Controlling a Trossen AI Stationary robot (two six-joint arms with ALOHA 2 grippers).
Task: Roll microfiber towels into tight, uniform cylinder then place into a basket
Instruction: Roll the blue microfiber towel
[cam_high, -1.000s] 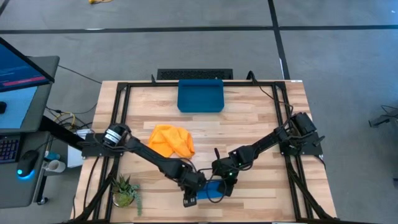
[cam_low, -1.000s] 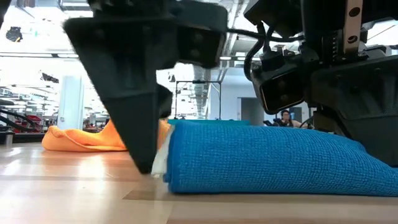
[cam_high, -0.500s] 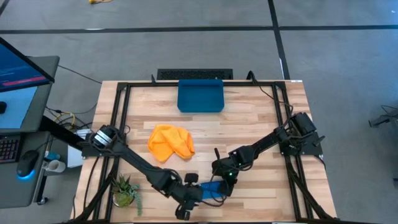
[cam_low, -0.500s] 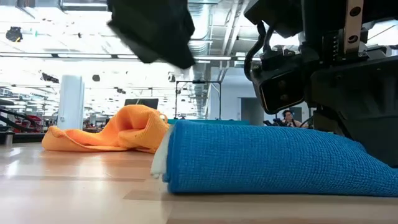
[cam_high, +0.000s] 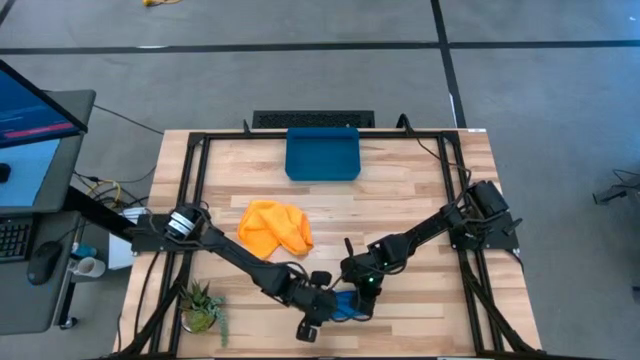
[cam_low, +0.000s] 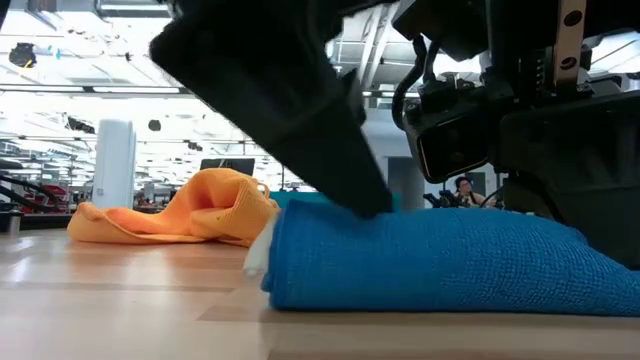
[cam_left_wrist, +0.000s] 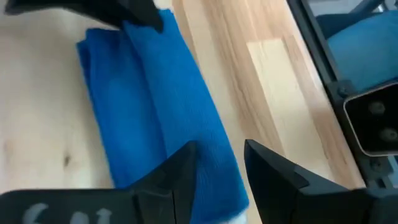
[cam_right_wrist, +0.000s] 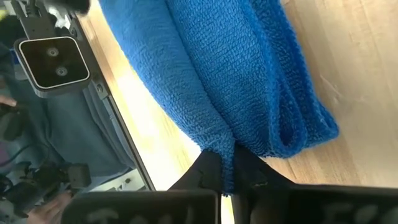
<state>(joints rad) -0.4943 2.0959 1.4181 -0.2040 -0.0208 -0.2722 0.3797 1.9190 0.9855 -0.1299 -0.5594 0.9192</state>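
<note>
The blue towel's end is pinched into a raised fold by my right gripper, so it should open and grip the roll farther in before (cam_right_wrist: 181, 93) it keeps rolling.
The blue towel (cam_high: 345, 305) lies rolled up near the table's front edge, resting on the wood along its length (cam_low: 430, 260). My right gripper (cam_right_wrist: 229, 171) is shut on its right end. My left gripper (cam_left_wrist: 221, 171) is open and slants down over the roll's left part (cam_left_wrist: 149, 99), with one finger over the cloth and the other past its near edge. The yellow-orange towel (cam_high: 275, 226) lies crumpled on the table left of centre, also visible in the low view (cam_low: 170, 215). The dark blue basket (cam_high: 322, 153) stands at the far edge, empty. My right gripper pinches a raised fold of the blue towel (cam_right_wrist: 225, 146) between its two fingers at the roll's right end. It slants down from the table's right side. The roll lies on the table with its layered end (cam_right_wrist: 311, 124) beside the fingers. My left gripper has a dark fingertip (cam_low: 365, 200) level with the roll's top in the low view; I cannot tell whether it touches the cloth.
A small potted plant (cam_high: 200, 308) stands at the front left corner. A black bar (cam_high: 313, 119) lies beyond the basket. Black frame rails (cam_high: 190, 200) run along the table's sides. Bare wood lies between the roll and the basket.
My left gripper has lifted off the table beside the roll's left end, swung out toward the near edge, then come back over the roll's left part, rolled about its own axis. The blue towel and my right gripper have kept still.
</note>
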